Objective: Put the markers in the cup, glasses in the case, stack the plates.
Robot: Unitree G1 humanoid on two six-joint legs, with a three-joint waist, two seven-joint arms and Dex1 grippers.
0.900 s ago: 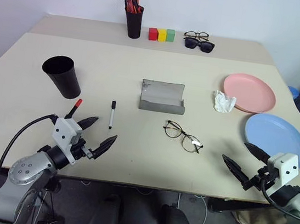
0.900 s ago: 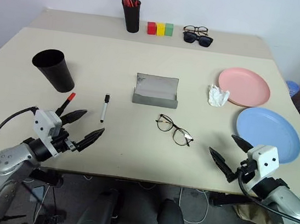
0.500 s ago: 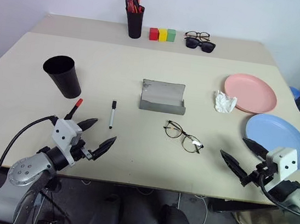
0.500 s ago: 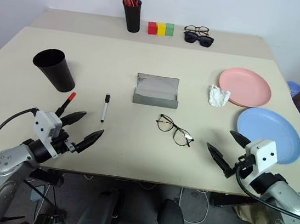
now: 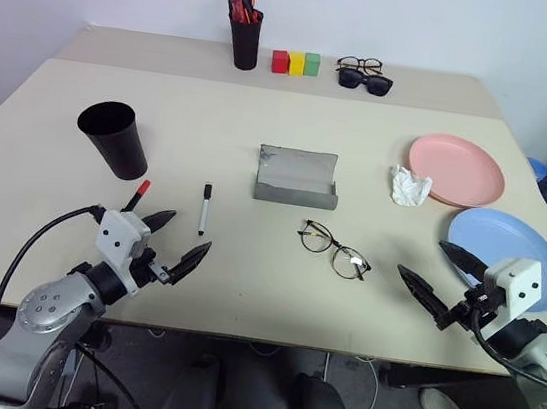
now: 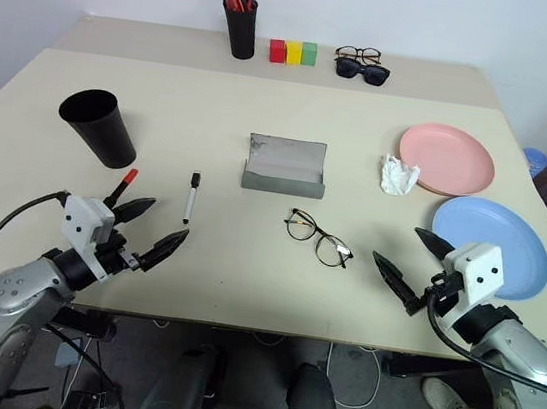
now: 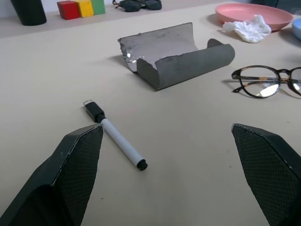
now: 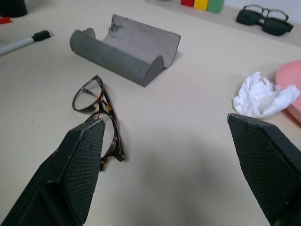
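The white marker has a black cap (image 5: 208,192) (image 7: 95,112). Next, my left gripper closes on it.
The black cup (image 5: 114,138) stands upright at the left. Near it lie a white marker (image 5: 203,208) with a black cap and a marker with a red-orange cap (image 5: 138,194), its body hidden behind my left hand. My left gripper (image 5: 189,234) hovers open just short of the white marker (image 7: 117,139). The grey case (image 5: 296,177) lies open mid-table, with the tortoiseshell-rimmed glasses (image 5: 334,250) just in front of it. My right gripper (image 5: 420,257) is open, to the right of the glasses (image 8: 101,117). The pink plate (image 5: 456,170) and the blue plate (image 5: 505,245) lie side by side at the right.
A crumpled white tissue (image 5: 409,186) lies beside the pink plate. On the raised back strip stand a black holder of red pens (image 5: 244,34), three coloured blocks (image 5: 295,63) and dark sunglasses (image 5: 362,80) with another pair of spectacles behind them.
My right gripper has edged forward and to the left, closer to the glasses. My left gripper has stayed about where it was, still open.
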